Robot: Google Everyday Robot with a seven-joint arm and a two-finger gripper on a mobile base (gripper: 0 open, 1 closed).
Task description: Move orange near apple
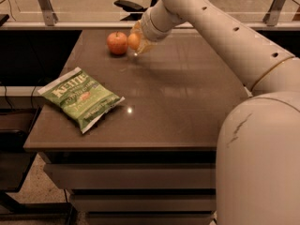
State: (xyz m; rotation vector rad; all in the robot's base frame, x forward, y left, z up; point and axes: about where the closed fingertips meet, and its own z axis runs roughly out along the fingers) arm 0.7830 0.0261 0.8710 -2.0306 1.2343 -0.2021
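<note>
The robot's gripper will release the orange on the brown table snug [128, 45] against the apple, on the side that faces the arm.
The apple [117, 42], red-orange with a short dark stem, sits near the table's far left edge. The orange [134, 41], smaller and plain light orange, is right beside the apple on its right, held between the fingers of my gripper [139, 42]. The gripper reaches in from the right at the end of the white arm [211, 22] and is shut on the orange just above the tabletop. The orange and apple are almost touching.
A green chip bag [81, 97] lies on the brown table [178, 102] at the front left. A metal rail and glass run along the far edge. The robot's white body [262, 163] fills the lower right.
</note>
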